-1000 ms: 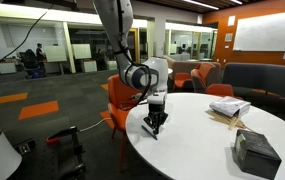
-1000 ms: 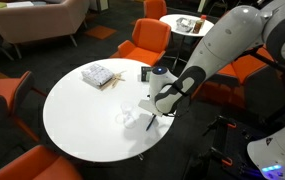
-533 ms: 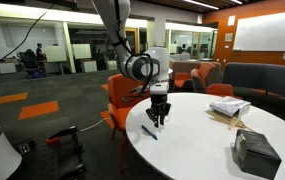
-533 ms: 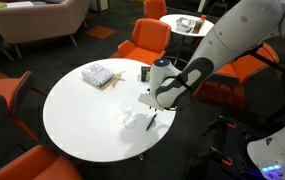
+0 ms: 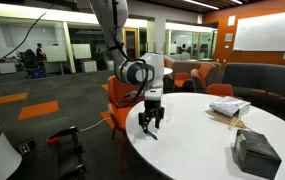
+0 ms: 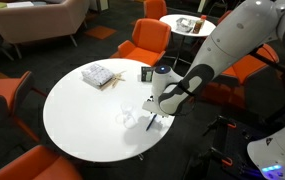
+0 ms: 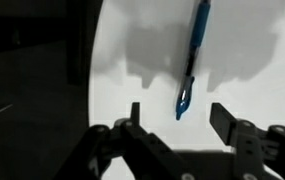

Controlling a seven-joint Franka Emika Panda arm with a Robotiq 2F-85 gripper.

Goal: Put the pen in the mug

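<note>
Only the tip of the blue pen reaches the gap under the robot's raised fingers, so the open gripper should move lower and close around the pen's narrow end [image 7: 186, 90] before it lifts.
The blue pen [image 7: 194, 50] lies flat on the white round table [image 7: 252, 60], held by nothing. In the wrist view its tip points back toward the gap between my fingers. My gripper [image 7: 180, 118] hangs open just above it, and both fingertips are clear of the pen. In both exterior views the gripper [image 5: 150, 122] [image 6: 155, 110] stands over the pen [image 5: 147, 132] [image 6: 150, 123] near the table's edge. A small pale mug [image 6: 129, 118] stands on the table close beside the gripper. It is faint there and hidden in the other views.
A black box [image 5: 254, 150] and a stack of papers [image 5: 229, 107] lie on the far part of the table [image 5: 192, 140]. Orange chairs [image 6: 147, 45] ring the table. One chair [image 5: 119, 95] stands right behind the arm.
The jaws have opened and let go of the pen, which now lies on the table. The gripper has shifted slightly above it.
</note>
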